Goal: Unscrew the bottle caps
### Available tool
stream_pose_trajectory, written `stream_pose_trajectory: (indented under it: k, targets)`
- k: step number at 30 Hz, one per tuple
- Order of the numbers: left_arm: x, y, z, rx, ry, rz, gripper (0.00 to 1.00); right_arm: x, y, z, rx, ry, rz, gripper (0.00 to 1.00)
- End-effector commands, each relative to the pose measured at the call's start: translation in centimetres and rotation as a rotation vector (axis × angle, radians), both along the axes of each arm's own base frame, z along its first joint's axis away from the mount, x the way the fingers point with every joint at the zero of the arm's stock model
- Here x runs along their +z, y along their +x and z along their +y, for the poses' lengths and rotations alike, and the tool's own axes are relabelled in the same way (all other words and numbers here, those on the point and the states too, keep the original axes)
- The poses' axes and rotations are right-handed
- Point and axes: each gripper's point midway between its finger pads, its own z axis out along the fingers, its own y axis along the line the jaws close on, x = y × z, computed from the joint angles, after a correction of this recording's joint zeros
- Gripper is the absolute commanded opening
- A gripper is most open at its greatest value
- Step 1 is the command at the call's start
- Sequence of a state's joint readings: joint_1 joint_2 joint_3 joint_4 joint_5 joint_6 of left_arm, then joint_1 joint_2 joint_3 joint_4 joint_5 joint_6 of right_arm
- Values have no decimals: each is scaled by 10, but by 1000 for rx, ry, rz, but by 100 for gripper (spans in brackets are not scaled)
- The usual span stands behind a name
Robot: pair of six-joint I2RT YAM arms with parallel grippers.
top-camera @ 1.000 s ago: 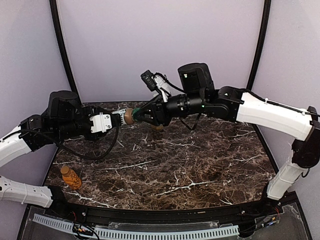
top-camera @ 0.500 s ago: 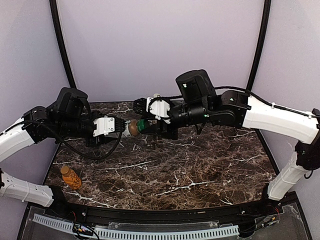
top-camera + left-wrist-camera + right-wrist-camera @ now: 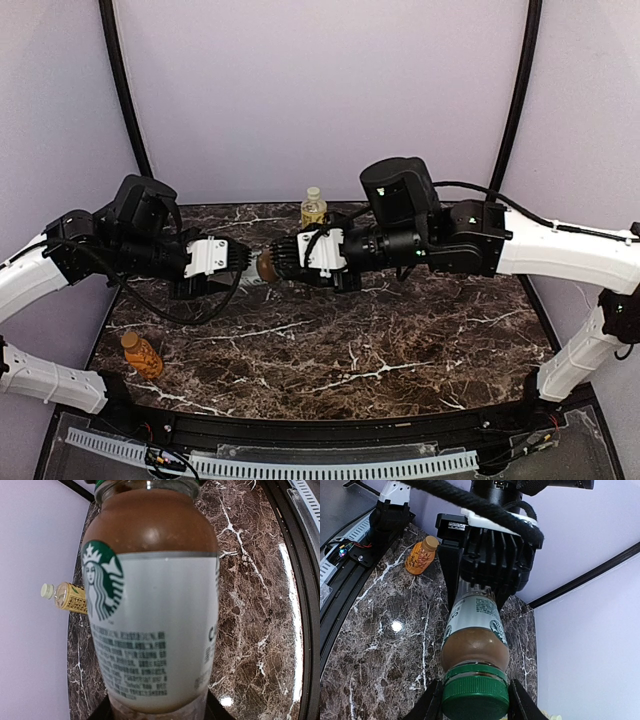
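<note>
With the green cap still on the bottle's neck and my right gripper rolled far over, my right gripper will open, roll back and regrip the cap's sides (image 3: 476, 698).
My left gripper (image 3: 248, 268) is shut on the base of the short brownish white-labelled bottle (image 3: 266, 266) and holds it sideways above the table. The bottle fills the left wrist view (image 3: 155, 620). My right gripper (image 3: 290, 262) is shut on its green cap (image 3: 475, 697), with one finger on each side of the cap. The bottle's body (image 3: 475, 630) runs from the cap to the left gripper (image 3: 490, 565). The taller yellow-labelled bottle (image 3: 313, 208) stands at the back of the table and also shows in the left wrist view (image 3: 70, 596). The bumpy orange bottle (image 3: 142, 353) stands near the front left and also shows in the right wrist view (image 3: 421, 555).
The dark marble table (image 3: 400, 340) has a black frame along its front edge (image 3: 330, 430). Purple walls close the back and sides. A black post (image 3: 122, 90) stands at each back corner.
Both grippers have come down and slightly right with the bottle between them. The right wrist has turned round the cap. The yellow-labelled bottle behind them has come into view.
</note>
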State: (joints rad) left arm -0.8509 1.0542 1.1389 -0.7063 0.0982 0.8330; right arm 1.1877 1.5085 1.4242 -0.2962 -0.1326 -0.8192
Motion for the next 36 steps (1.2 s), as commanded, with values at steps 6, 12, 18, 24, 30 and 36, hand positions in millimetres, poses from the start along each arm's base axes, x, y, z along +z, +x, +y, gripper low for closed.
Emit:
stream_pose_trajectory:
  k: [6,12,18,24,30,36]
  targets:
    - [15,-19,-16,-99,-88,45,19,-2,-6,13,84,-1,-164,0]
    - [13,-22,-16,-111,-89,56,19,-4,-4,19,88,-24,-213,0]
    - [15,-24,-15,-112,-97,57,18,-4,-2,22,80,-27,-233,2]
    - [13,-25,-12,-109,-86,54,18,1,-2,21,64,-4,-243,39]
    - [11,-24,-9,-101,-70,42,18,6,-5,16,55,21,-219,64]
    - [10,-20,-8,-91,-62,27,18,17,-11,11,40,64,-171,79]
